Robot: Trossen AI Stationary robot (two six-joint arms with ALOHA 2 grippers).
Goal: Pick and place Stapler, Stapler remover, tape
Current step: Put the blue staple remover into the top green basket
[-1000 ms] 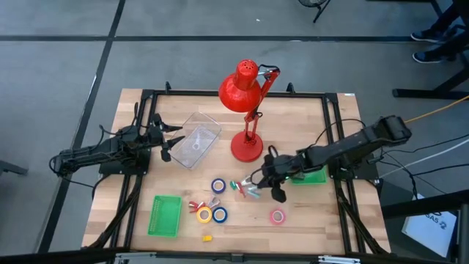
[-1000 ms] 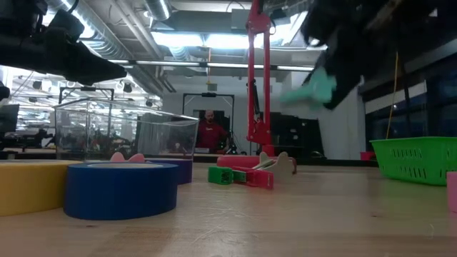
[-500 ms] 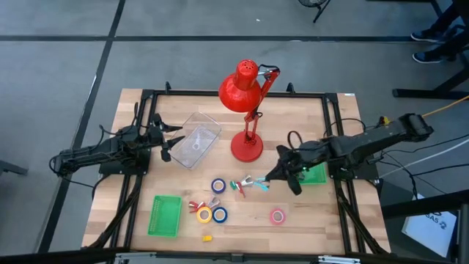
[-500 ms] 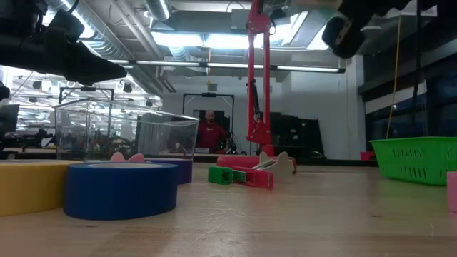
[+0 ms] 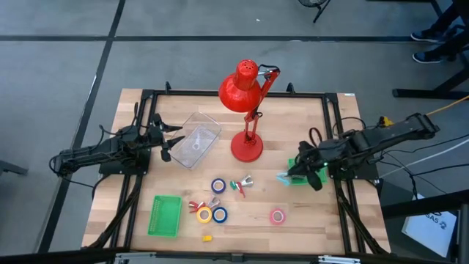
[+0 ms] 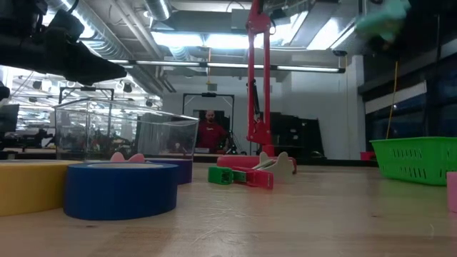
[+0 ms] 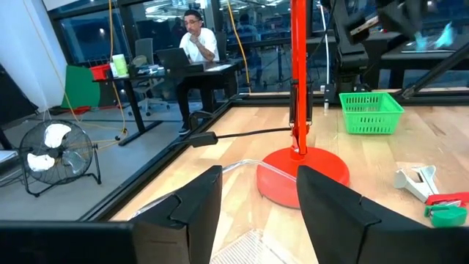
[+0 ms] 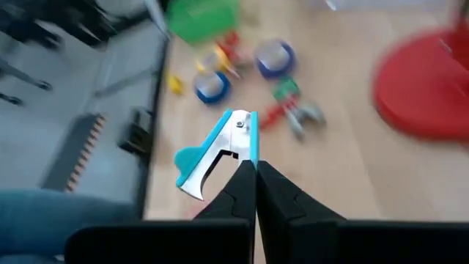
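Next, my right gripper lets go of the teal staple remover so that it rests inside the green basket (image 5: 297, 175) beneath the gripper, toward the pink tape.
My right gripper (image 5: 293, 174) is shut on a teal staple remover (image 8: 218, 150) and holds it in the air by the left edge of the green basket (image 5: 316, 176) at the table's right side. The low view shows the remover (image 6: 385, 17) high up. A grey staple remover (image 5: 246, 180) and small red and green pieces (image 5: 237, 187) lie mid-table. Blue tape (image 5: 218, 185), yellow tape (image 5: 204, 215), a second blue roll (image 5: 220, 214) and pink tape (image 5: 277, 215) lie flat nearby. My left gripper (image 5: 168, 139) waits open at the table's left side. My right gripper pinches the end of one teal arm (image 8: 251, 149) of the staple remover between its two fingertips (image 8: 242, 180). The fingers slant down from the table's right side. The remover juts out past the fingertips, lifted clear of the table.
A red desk lamp (image 5: 246, 110) stands at the middle back, its base (image 5: 247, 147) on the wood. A clear box (image 5: 195, 139) lies in front of my left gripper. A second green basket (image 5: 165, 215) sits front left, with a small yellow piece (image 5: 207, 237) near the front edge.
My right gripper has gone up and toward the table's right edge, away from the cluster mid-table, carrying the teal staple remover lifted clear. It has come to the green basket and has rolled a little. It stays shut.
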